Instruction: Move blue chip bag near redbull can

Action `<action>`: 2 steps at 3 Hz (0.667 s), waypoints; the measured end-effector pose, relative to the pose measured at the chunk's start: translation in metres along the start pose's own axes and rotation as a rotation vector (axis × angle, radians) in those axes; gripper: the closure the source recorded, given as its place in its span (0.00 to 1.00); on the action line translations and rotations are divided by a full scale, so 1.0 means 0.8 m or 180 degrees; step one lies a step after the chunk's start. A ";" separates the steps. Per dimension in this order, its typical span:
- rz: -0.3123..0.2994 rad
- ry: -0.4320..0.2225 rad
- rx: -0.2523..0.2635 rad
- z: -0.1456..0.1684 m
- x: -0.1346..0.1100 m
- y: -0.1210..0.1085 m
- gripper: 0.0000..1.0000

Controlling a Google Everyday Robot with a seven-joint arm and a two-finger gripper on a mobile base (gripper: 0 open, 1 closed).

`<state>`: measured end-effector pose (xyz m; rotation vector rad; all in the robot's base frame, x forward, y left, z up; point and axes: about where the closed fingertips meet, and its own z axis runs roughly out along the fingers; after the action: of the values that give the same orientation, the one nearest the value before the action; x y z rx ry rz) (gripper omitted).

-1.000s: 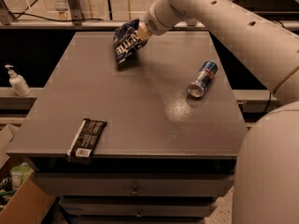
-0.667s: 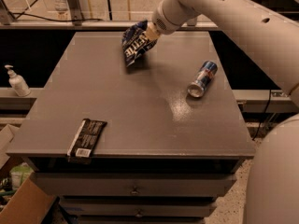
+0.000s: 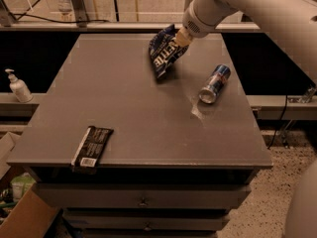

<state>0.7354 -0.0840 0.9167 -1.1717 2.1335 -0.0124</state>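
Note:
My gripper has the blue chip bag. Next, I put it down with my gripper on the grey table (image 3: 190, 59) close beside the redbull can, toward the far edge of the table.
The blue chip bag (image 3: 163, 53), crinkled navy with white lettering, hangs tilted over the far middle of the grey table (image 3: 133, 118), its lower end near or on the surface. My gripper (image 3: 178, 38) is shut on the bag's upper right end, and the white arm reaches in from the top right. The redbull can (image 3: 215, 83) lies on its side to the right of the bag, silver top toward the front, a short gap apart.
A flat black wrapper with a white label (image 3: 92, 147) lies at the table's front left edge. A soap dispenser (image 3: 19, 87) stands on a ledge to the left. A cardboard box (image 3: 25, 217) sits on the floor at the lower left.
My gripper has carried the blue chip bag to the right and toward the front, closer to the redbull can. The can and the wrapper have not moved.

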 end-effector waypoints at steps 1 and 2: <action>-0.0011 0.0199 0.0047 -0.021 0.035 -0.012 1.00; -0.0008 0.0358 0.0084 -0.033 0.062 -0.020 1.00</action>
<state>0.7148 -0.1385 0.9141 -1.1832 2.2228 -0.1098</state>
